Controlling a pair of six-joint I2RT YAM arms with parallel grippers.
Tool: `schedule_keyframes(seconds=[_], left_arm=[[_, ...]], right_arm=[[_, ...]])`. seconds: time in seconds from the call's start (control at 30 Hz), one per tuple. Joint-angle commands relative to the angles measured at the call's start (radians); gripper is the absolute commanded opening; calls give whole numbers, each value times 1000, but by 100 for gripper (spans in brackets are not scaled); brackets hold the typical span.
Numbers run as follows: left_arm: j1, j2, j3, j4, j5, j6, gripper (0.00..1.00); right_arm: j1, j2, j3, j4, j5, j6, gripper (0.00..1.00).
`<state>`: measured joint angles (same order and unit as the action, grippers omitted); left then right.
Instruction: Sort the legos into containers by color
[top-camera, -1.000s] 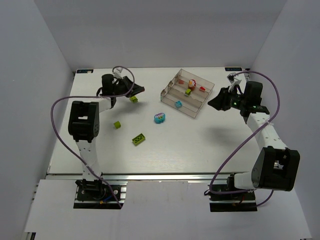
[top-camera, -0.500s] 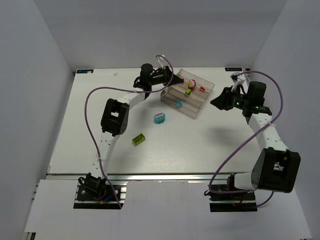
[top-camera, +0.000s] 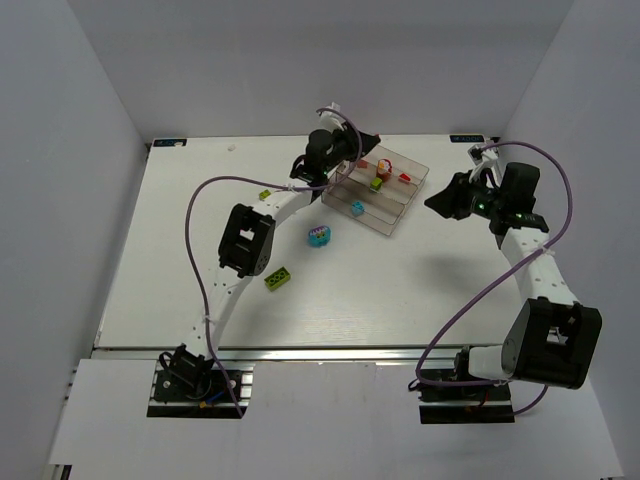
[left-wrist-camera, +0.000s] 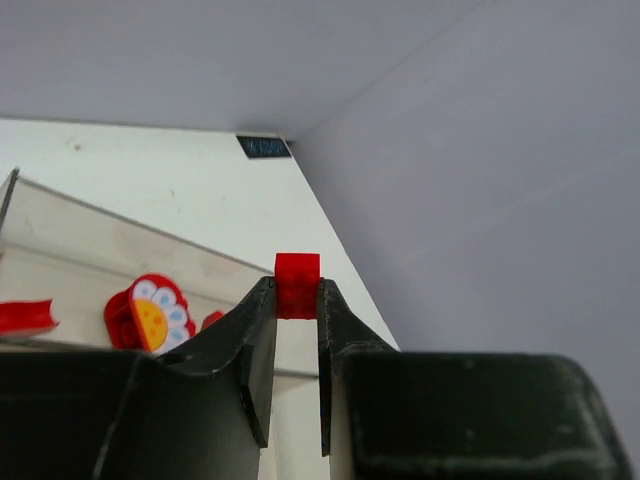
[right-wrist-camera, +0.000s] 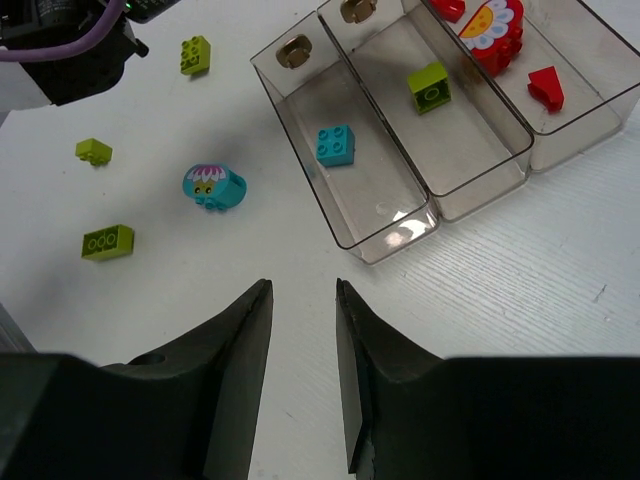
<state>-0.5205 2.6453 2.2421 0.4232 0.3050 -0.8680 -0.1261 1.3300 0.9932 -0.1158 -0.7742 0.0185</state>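
The robot's left gripper needs to set the small red lego down beside the red flower piece in the tray's back compartment (top-camera: 374, 172) (left-wrist-camera: 95, 338).
My left gripper (left-wrist-camera: 297, 292) is shut on a small red brick (left-wrist-camera: 297, 283) and holds it above the far end of the clear tray (left-wrist-camera: 120, 236). In the top view the left gripper (top-camera: 364, 149) hangs over the tray's (top-camera: 392, 226) back left corner. The back compartment holds a red flower piece (left-wrist-camera: 150, 312) and two red pieces (right-wrist-camera: 545, 85). The middle one holds a lime brick (right-wrist-camera: 429, 86), the front one a cyan brick (right-wrist-camera: 335, 144). My right gripper (right-wrist-camera: 302, 290) is open and empty, right of the tray (top-camera: 437, 203).
Loose on the table are a cyan and magenta piece (top-camera: 319, 236), a long lime brick (top-camera: 278, 278) and a small lime brick (top-camera: 265, 196). The right wrist view shows a third lime brick (right-wrist-camera: 93, 150). The left arm stretches across the table's left middle.
My left arm has swung from the back left of the table rightward to the tray's back corner. The right arm has drawn back slightly.
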Motion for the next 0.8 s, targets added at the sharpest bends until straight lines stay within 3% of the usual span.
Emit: schedule_keyframes(seconds=[0.0,0.4,0.77], left_arm=[[-39,2,69,-8,-190,83,0],[-78,91,116,0,-394,159,4],[-78,127,134,-18,-428,210,16]], right_arm=[[-13,-37,12,44,-33,11,38],[-37,-55,4,59,-60,32,38],[-64,-63,1,68,-92,46,38]])
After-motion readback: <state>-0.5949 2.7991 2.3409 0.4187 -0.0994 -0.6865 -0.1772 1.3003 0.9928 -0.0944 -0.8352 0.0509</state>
